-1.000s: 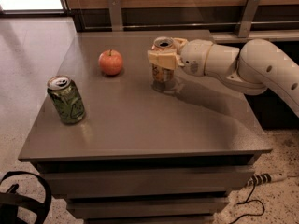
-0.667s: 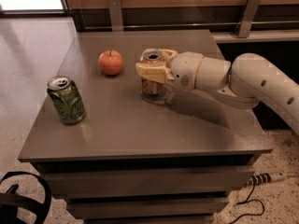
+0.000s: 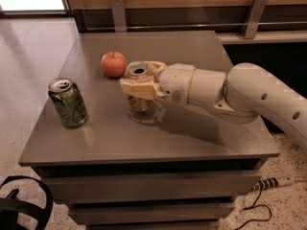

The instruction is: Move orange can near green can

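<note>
My gripper needs to let go of the orange can on the grey table [image 3: 122, 128], beside the green can and in front of the apple.
The orange can [image 3: 139, 102] stands upright near the middle of the grey table [image 3: 192, 138], with its silver top showing. My gripper [image 3: 137, 82] reaches in from the right and is shut on the orange can, its pale fingers [image 3: 136, 88] clasping the can's upper half. The green can [image 3: 68, 102] stands upright near the table's left edge, well apart from the orange can, to its left.
A red-orange apple [image 3: 113, 63] lies just behind and left of the orange can. My white arm [image 3: 249, 97] spans the table's right half. A wall rail with brackets [image 3: 254, 13] runs behind the table. A black cable [image 3: 29, 202] lies on the floor at lower right.
My gripper has carried the orange can leftward and toward the front of the table, closer to the green can. The green can and apple have not moved.
</note>
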`<state>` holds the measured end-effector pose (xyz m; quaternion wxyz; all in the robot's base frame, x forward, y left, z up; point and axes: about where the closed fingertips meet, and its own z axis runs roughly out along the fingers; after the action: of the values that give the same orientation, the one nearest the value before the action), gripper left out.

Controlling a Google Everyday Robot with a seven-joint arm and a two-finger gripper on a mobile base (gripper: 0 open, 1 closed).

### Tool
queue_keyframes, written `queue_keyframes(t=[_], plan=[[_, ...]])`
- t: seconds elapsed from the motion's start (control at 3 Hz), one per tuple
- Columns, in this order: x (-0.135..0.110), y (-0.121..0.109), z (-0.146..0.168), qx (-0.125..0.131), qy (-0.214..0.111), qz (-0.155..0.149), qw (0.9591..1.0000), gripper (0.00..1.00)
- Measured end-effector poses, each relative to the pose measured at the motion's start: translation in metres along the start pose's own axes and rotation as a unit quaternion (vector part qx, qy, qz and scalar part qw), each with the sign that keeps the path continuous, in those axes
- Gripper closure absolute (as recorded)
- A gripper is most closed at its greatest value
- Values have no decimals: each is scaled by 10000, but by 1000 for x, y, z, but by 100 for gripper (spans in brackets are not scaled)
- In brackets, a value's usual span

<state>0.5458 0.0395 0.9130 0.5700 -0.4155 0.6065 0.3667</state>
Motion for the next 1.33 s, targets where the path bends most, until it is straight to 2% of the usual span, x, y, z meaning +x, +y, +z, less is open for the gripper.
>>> queue_keyframes(t=[0.33, 0.67, 1.33], plan=[[-5, 30, 8, -209, 94, -139, 9996, 100], [-2, 50, 15, -481, 74, -252, 9985, 100], [16, 71, 28, -1160, 65, -242, 9929, 100]])
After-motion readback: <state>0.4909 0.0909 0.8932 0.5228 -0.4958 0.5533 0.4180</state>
